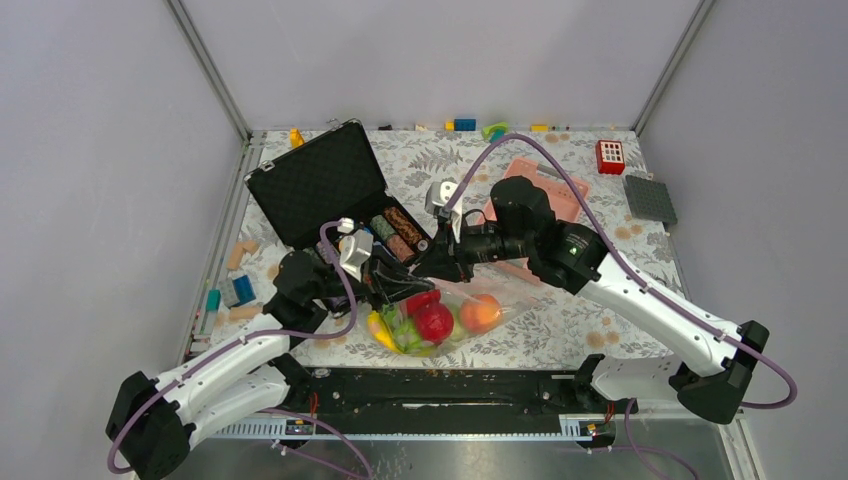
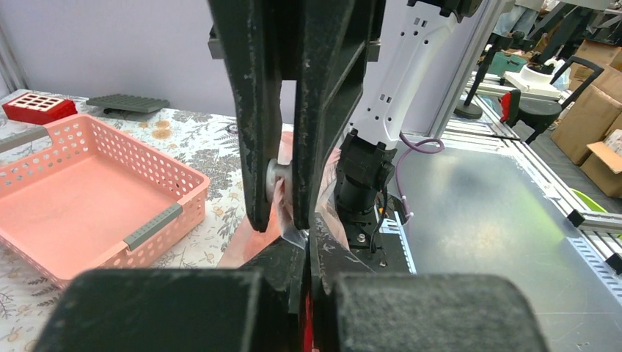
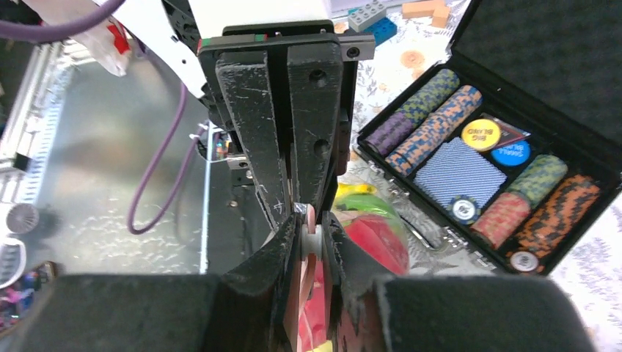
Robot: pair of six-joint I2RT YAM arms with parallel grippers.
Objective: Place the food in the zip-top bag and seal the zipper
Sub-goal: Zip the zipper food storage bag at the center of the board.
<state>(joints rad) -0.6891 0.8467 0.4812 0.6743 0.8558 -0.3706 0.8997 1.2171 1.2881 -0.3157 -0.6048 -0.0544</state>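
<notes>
The film beside the zipper's end is all my left gripper pinches, so it should take that zipper end [image 3: 311, 217] deeper while my right gripper opens, before I pull the white slider.
The clear zip-top bag [image 1: 452, 300] lies near the front edge with the food in it: a red apple [image 1: 434, 322], an orange fruit [image 1: 481, 313], a yellow banana [image 1: 379, 330] and a green fruit [image 1: 410, 337]. My left gripper [image 1: 398, 290] is shut on the bag's mouth edge, with its film [image 2: 288, 220] pinched just beyond the tips [image 2: 306, 246]. My right gripper [image 1: 428, 268] meets it tip to tip and is shut [image 3: 314, 235] on a small white slider on the zipper [image 3: 314, 240]. The red apple [image 3: 378, 242] shows behind it.
An open black case [image 1: 320, 185] of poker chips [image 3: 477, 169] stands just behind the bag. The pink basket [image 1: 560, 190] lies under the right arm and shows empty in the left wrist view [image 2: 165, 220]. Loose blocks [image 1: 235, 290] lie at the left, bricks [image 1: 465, 125] at the back.
</notes>
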